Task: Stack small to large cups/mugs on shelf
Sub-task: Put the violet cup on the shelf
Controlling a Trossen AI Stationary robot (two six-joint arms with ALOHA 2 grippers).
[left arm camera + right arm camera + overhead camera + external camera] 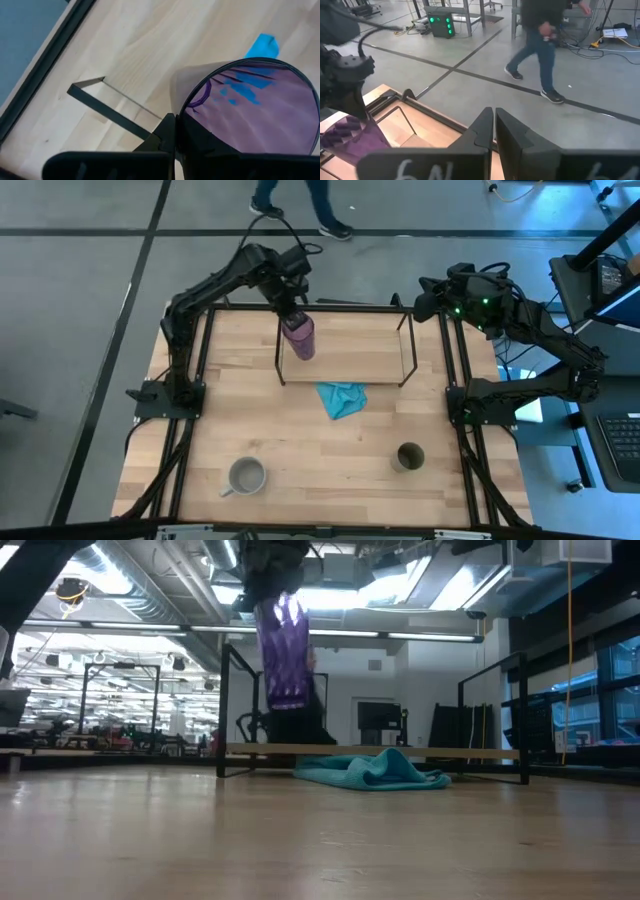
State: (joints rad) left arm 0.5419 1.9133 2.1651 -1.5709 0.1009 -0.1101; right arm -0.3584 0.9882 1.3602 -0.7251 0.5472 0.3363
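I should use my left gripper to set the purple tumbler, now hanging above the shelf, down on the shelf board [305, 356] [197, 86] beside the wire end nearest the grey mug.
My left gripper [292, 313] is shut on the tall purple tumbler [300, 337], which hangs above the left end of the shelf [345, 358], a light board in a black wire frame. The low view shows the tumbler [285, 650] clear of the shelf board [470, 751]. The grey mug [245, 476] stands on the table at the near left, and the olive-green cup [409, 457] at the near right. My right gripper [493, 122] is shut and empty, off the table's far right corner [425, 302]. My left gripper holds the tumbler by its rim [183, 111], with one finger [168, 134] outside the wall and the other inside the mouth. The fingers come from above, pointing down. The tumbler hangs below them mouth up, about upright, lifted clear of the shelf board.
A crumpled teal cloth [341, 398] lies on the table just in front of the shelf, and shows in the low view [375, 770]. A person [540, 45] walks on the floor beyond the far edge. Bare wood lies between the cloth and the two near vessels.
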